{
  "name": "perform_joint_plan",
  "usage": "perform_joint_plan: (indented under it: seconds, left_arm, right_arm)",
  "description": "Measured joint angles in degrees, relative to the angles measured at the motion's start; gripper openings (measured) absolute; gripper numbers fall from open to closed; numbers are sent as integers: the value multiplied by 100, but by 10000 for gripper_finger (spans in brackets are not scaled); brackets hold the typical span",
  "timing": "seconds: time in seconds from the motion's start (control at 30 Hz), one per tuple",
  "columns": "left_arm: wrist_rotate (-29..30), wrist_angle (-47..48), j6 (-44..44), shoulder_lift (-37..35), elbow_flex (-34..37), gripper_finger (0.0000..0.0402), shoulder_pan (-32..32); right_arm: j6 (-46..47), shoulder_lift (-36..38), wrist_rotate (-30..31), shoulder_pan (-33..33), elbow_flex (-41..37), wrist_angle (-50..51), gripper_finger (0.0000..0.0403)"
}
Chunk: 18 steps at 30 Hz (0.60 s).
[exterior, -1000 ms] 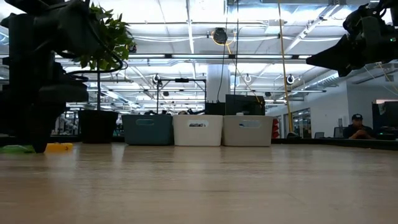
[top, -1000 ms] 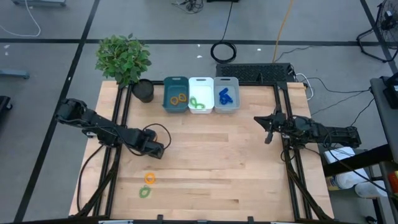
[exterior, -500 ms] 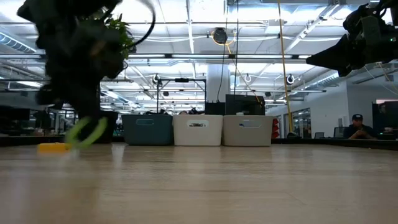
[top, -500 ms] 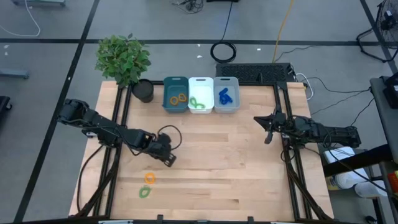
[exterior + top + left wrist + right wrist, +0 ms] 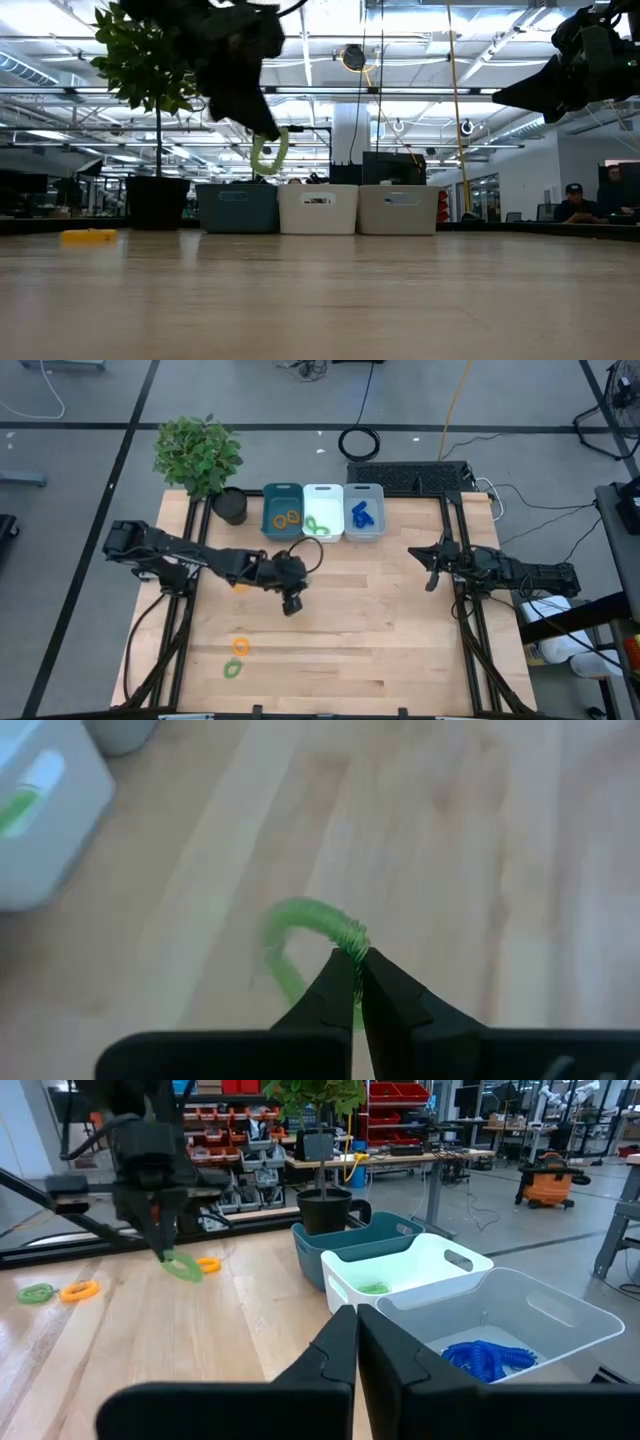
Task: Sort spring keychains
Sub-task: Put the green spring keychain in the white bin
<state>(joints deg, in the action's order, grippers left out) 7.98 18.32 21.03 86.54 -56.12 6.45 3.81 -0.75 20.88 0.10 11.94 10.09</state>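
I need to let go of the green keychain, now hanging over the table's middle, with my left gripper in the white bin (image 5: 331,528), between the green keychains and the gray bin.
My left gripper (image 5: 292,605) hangs over the middle of the table, shut on a green spring keychain (image 5: 268,152); the right wrist view shows the loop (image 5: 183,1267) too. An orange keychain (image 5: 240,586) lies flat behind it. Another orange keychain (image 5: 240,646) and a green one (image 5: 233,669) lie flat near the front left. At the far edge stand a teal bin (image 5: 283,525) with orange keychains, a white bin (image 5: 323,512) with green ones, and a gray bin (image 5: 363,527) with blue ones. My right gripper (image 5: 356,1312) waits shut at the table's right side (image 5: 415,553). My left gripper pinches the coil of the green loop at one spot (image 5: 352,938) between its two fingertips. The fingers slant downward, coming from the table's left. The loop hangs below the fingertips (image 5: 262,128), clear of the table.
A potted plant (image 5: 198,455) and a black pot (image 5: 230,506) stand at the far left corner beside the bins. A black cable coil (image 5: 360,443) lies on the floor beyond the table. Bare wood spreads between the two arms.
My left gripper has shut on the green keychain and lifted it clear of the table. It has risen and gone toward the table's right, rolling its wrist on the way. The orange keychain that lay beside it stays where it was.
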Motion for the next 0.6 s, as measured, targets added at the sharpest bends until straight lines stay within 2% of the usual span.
perform_joint_plan:
  seconds: [0.27, 0.6]
  left_arm:
    - [345, 17, -1531, 669, -808, 6, -364]
    - [375, -20, -3061, 1148, -1457, 5, -1485]
  right_arm:
    - [0, -22, 3, 0, 1, -39, 0]
    - [0, -133, -2, -1, 2, -36, 0]
